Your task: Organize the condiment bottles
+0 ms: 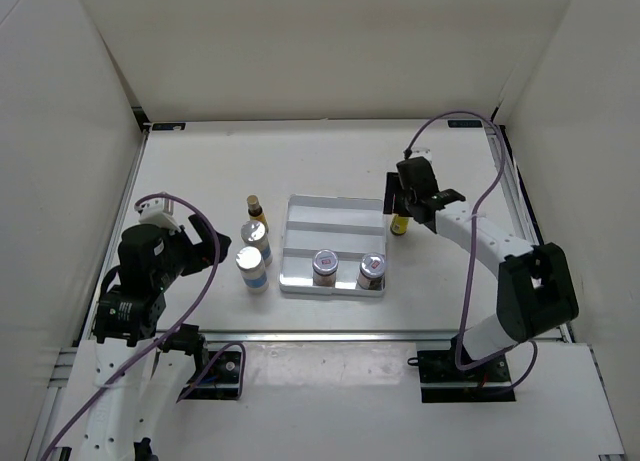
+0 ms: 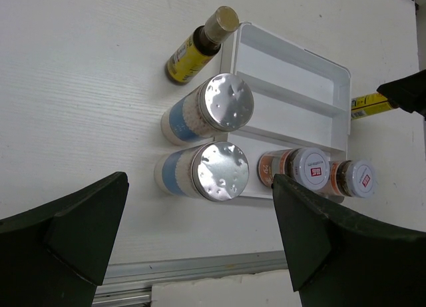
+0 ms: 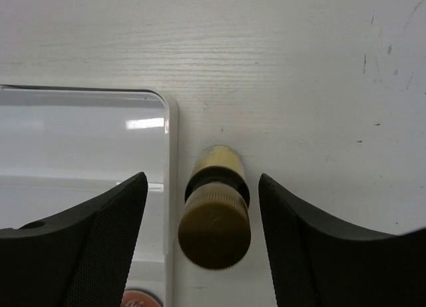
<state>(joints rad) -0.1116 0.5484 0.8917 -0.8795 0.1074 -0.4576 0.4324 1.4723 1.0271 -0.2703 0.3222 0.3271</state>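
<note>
The robot's left gripper needs to next close on the cap (image 1: 253, 201) (image 2: 221, 24) of the slim yellow bottle standing behind the white-blue bottles.
A white ridged tray (image 1: 335, 221) holds two squat brownish jars (image 1: 326, 266) (image 1: 371, 271) in its front row. Two white-blue bottles with silver caps (image 1: 255, 233) (image 1: 251, 269) and one slim yellow bottle (image 1: 254, 209) stand just left of the tray. The second slim yellow bottle (image 1: 400, 224) stands at the tray's right edge. My right gripper (image 3: 202, 180) is open with one finger on each side of its dark cap (image 3: 214, 230), not touching it. My left gripper (image 2: 200, 254) is open and empty, held near the white-blue bottles (image 2: 203, 170).
White walls enclose the table on the left, back and right. A metal rail (image 1: 330, 333) runs along the near edge. The tray's back rows (image 2: 293, 87) hold nothing. The tray rim (image 3: 170, 154) lies close beside the right gripper's left finger.
</note>
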